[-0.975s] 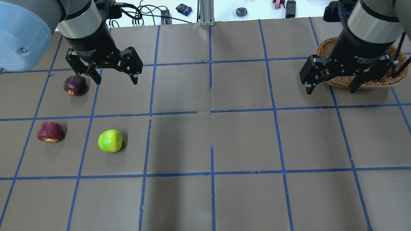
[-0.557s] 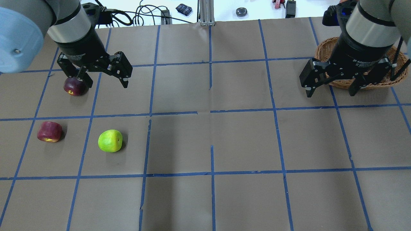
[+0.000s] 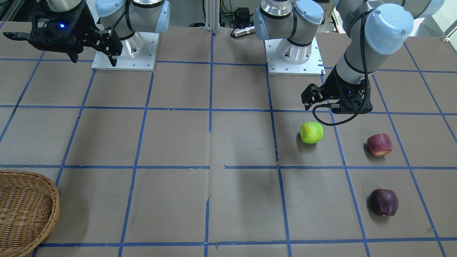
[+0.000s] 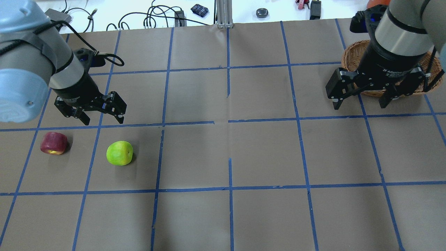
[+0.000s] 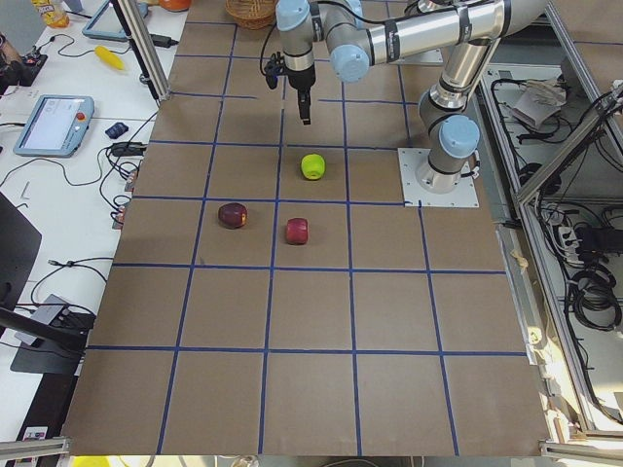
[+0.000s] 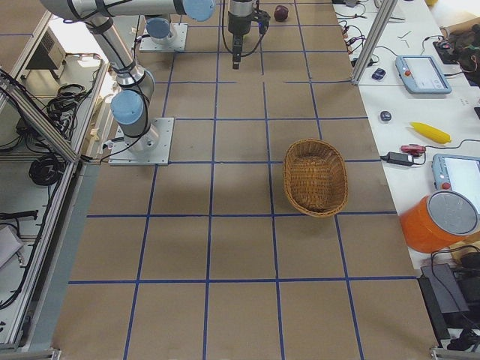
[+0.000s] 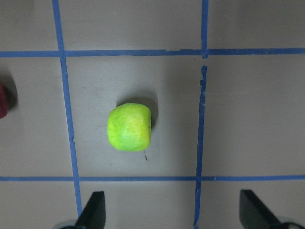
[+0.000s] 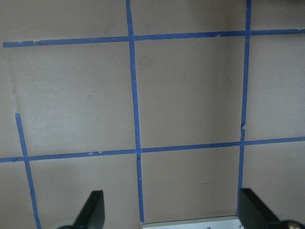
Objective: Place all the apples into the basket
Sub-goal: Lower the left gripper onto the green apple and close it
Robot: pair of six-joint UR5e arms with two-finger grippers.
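My left gripper is going to close around the middle of the green apple [image 3: 311, 132] [image 7: 129, 128], putting one finger on each of the two opposite sides of the apple.
A green apple [image 4: 119, 153] [image 3: 311, 132] [image 7: 129, 127] and a red apple [image 4: 54, 143] [image 3: 379, 144] lie on the brown table at its left. A dark red apple [image 3: 383, 202] [image 5: 233, 215] lies farther out; my left arm hides it in the overhead view. My left gripper [image 4: 103, 120] [image 7: 172, 212] is open and empty, above the table just beyond the green apple. The wicker basket [image 4: 352, 52] [image 3: 25, 210] [image 6: 315, 176] stands at the far right. My right gripper [image 4: 360, 104] [image 8: 171, 210] is open and empty, hanging in front of the basket.
Blue tape lines divide the table into squares. Both robot bases [image 3: 125, 50] [image 3: 294, 53] stand at the near edge. Cables, a dark pouch [image 4: 199, 9] and a round black object [image 4: 262, 13] lie beyond the far edge.
My left gripper has moved from beside the dark red apple back toward the robot, to near the green apple, and its arm now covers the dark apple. The right gripper has barely moved.
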